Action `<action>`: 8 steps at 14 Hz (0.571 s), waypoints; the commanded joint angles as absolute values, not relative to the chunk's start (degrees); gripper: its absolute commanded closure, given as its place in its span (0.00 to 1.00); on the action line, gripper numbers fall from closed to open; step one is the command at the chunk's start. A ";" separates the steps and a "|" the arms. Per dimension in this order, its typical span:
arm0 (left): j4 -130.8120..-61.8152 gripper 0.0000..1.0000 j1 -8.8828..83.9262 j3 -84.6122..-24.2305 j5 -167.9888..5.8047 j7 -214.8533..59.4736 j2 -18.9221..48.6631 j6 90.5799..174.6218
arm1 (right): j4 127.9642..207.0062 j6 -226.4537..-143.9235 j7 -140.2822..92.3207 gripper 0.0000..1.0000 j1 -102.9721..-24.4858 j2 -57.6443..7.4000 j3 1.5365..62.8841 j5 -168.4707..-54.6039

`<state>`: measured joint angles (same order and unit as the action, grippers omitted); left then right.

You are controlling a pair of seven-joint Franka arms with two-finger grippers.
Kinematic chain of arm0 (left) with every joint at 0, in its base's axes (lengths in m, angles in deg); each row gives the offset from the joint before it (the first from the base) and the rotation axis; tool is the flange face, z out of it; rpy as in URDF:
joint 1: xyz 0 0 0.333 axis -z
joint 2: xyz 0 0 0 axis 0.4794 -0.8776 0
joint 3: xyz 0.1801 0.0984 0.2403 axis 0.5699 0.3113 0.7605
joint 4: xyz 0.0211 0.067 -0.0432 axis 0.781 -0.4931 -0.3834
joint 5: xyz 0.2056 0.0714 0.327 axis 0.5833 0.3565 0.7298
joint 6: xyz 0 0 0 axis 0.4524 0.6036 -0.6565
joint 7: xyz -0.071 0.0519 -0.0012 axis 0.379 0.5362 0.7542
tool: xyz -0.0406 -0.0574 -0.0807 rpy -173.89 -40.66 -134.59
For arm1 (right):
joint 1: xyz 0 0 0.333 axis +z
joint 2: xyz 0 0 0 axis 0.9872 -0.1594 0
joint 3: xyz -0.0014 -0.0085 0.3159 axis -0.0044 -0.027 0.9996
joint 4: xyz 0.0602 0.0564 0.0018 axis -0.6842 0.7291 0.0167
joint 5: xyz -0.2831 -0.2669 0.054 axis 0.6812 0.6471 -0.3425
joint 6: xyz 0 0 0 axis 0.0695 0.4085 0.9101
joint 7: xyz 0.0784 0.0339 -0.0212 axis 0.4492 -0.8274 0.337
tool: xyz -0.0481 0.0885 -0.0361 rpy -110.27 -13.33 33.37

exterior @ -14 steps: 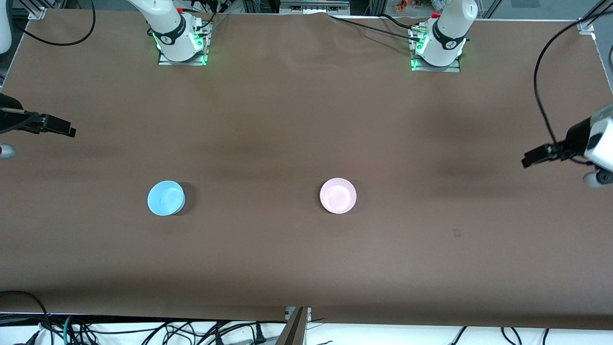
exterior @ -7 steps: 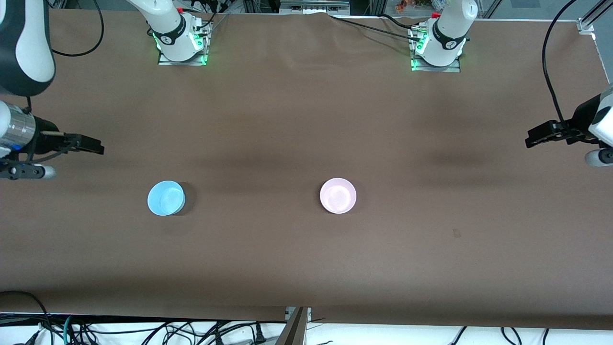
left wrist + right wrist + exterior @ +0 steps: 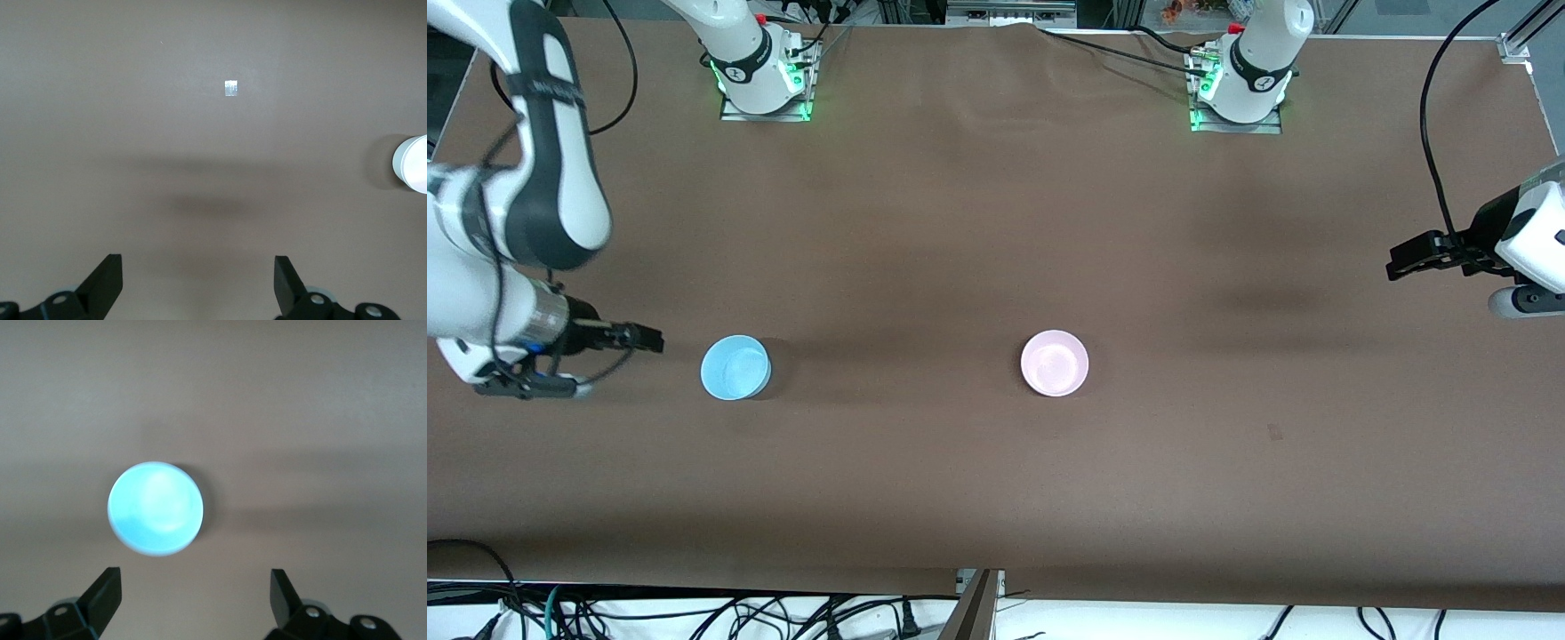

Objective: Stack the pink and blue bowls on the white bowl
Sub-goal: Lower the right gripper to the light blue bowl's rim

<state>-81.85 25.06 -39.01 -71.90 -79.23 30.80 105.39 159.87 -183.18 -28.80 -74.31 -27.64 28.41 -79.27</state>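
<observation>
Next, my right gripper grabs the blue bowl's rim (image 3: 704, 358) (image 3: 201, 523) on the side that faces away from the pink bowl.
The light blue bowl (image 3: 735, 367) stands upright on the brown table toward the right arm's end. The pale pink bowl (image 3: 1055, 363) stands upright near the table's middle, level with it. No white bowl is in view. My right gripper (image 3: 649, 340) is open and empty, low over the table beside the blue bowl, on its table-end side. In the right wrist view the blue bowl (image 3: 155, 508) lies just ahead of the open gripper (image 3: 193, 587). My left gripper (image 3: 1398, 265) is open and empty over the left arm's end of the table. Its wrist view shows the open gripper (image 3: 198, 270) and a pale bowl (image 3: 413, 164), apparently the pink one.
The brown table cover (image 3: 925, 222) spans the view, with both arm bases (image 3: 763, 71) along its farthest edge. A small pale mark (image 3: 231, 87) lies on the cover near the left arm's end. Cables hang off the nearest edge (image 3: 694, 613).
My right arm has swung in from the table's end and come down beside the blue bowl. My left gripper has shifted a little. Both bowls have stayed put.
</observation>
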 commanded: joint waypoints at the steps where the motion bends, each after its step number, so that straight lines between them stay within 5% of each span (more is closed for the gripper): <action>1: -79.83 0.00 25.22 -38.73 -70.61 -80.36 29.86 104.21 | 161.53 -188.73 -31.38 0.01 -73.19 -30.48 28.26 -80.14; 8: -79.75 0.00 25.48 -38.73 -71.04 -80.10 29.86 104.21 | 173.13 -198.58 -31.39 0.02 -72.74 -29.61 29.40 -80.23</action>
<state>-81.77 24.96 -38.84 -71.90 -79.23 30.76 105.38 168.08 -195.63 -31.01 -72.91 -32.37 28.91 -79.39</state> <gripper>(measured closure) 0.000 0.013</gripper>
